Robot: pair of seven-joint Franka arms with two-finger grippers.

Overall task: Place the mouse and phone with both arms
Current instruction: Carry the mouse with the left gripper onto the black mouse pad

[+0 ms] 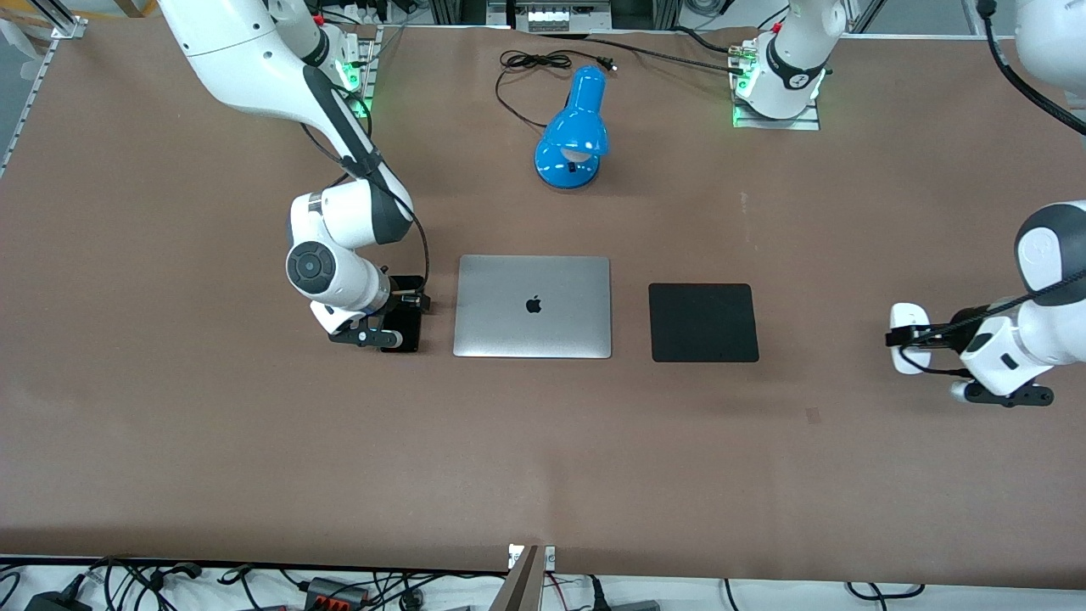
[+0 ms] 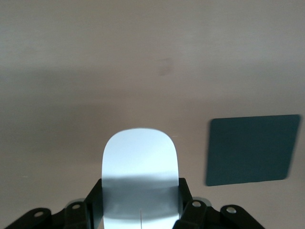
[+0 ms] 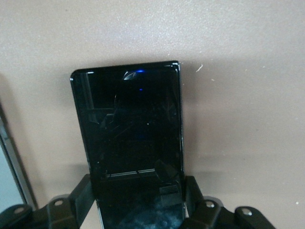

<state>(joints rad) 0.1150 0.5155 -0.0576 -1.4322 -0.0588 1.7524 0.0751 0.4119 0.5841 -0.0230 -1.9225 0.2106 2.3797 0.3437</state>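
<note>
Next, my left gripper lets go of the white mouse in the middle of the black mouse pad (image 1: pixel 704 315) (image 2: pixel 250 153).
The white mouse (image 1: pixel 904 327) is at the left arm's end of the table, well past the black mouse pad (image 1: pixel 702 322). My left gripper (image 1: pixel 915 338) is shut on it, a finger pressed on each side; in the left wrist view the mouse (image 2: pixel 139 157) sticks out from between the fingers of the left gripper (image 2: pixel 140 191). The black phone (image 1: pixel 407 327) lies beside the closed silver laptop (image 1: pixel 533 305), toward the right arm's end. My right gripper (image 1: pixel 400 307) is shut on it; in the right wrist view the phone (image 3: pixel 128 124) sits between the fingers of the right gripper (image 3: pixel 138 191).
The mouse pad also shows in the left wrist view (image 2: pixel 250 150). A blue desk lamp (image 1: pixel 573 127) with its black cord stands farther from the front camera than the laptop. The laptop's edge shows in the right wrist view (image 3: pixel 9 167). Brown tabletop (image 1: pixel 543 458) lies bare nearer the front camera.
</note>
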